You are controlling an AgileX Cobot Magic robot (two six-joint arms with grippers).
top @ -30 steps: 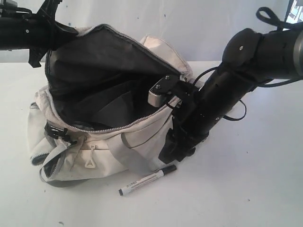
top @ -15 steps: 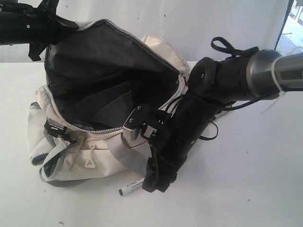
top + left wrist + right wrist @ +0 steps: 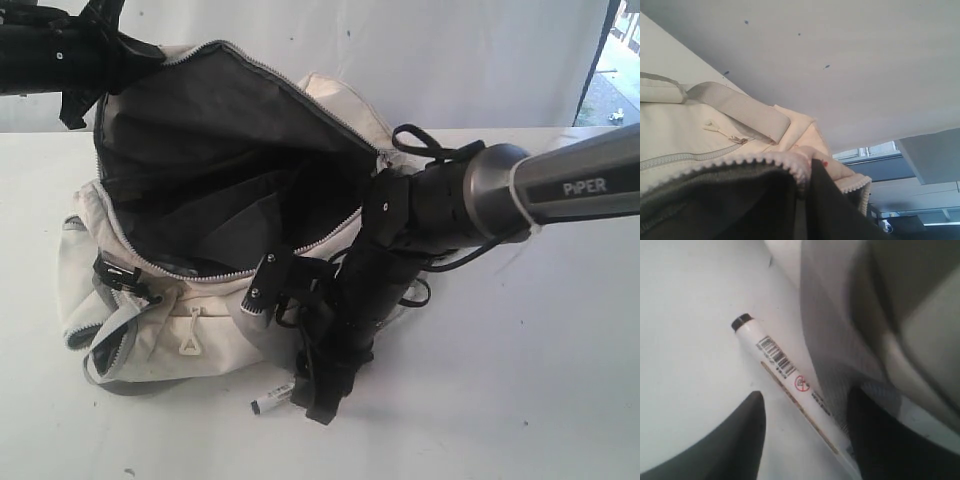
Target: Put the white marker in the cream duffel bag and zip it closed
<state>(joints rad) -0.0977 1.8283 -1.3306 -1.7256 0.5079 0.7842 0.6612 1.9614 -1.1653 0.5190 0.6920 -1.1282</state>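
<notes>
My right gripper needs to first move the white marker clear of the bag, as the grey strap crowds the marker's body, and then take it by its middle (image 3: 824,426).
The cream duffel bag (image 3: 150,320) lies on the white table with its zipper wide open, showing dark lining (image 3: 210,190). My left gripper (image 3: 88,80) is shut on the upper zipper edge and holds that flap up; in the left wrist view its dark fingers (image 3: 825,200) pinch the toothed rim of the bag (image 3: 685,130). The white marker (image 3: 272,398) lies on the table in front of the bag. My right gripper (image 3: 318,402) stands open, low over it. In the right wrist view the marker (image 3: 785,372) runs between the two fingertips (image 3: 737,440), untouched, dark end pointing away.
A grey webbing strap (image 3: 835,340) of the bag lies close beside the marker. A black buckle (image 3: 118,277) and a zipper pull (image 3: 190,343) sit on the bag's front. Bare white table (image 3: 500,380) spreads to the right and front.
My right arm has swung down from the bag's right end to the table in front, and its gripper now covers the marker's capped end. The left gripper raised the flap slightly.
</notes>
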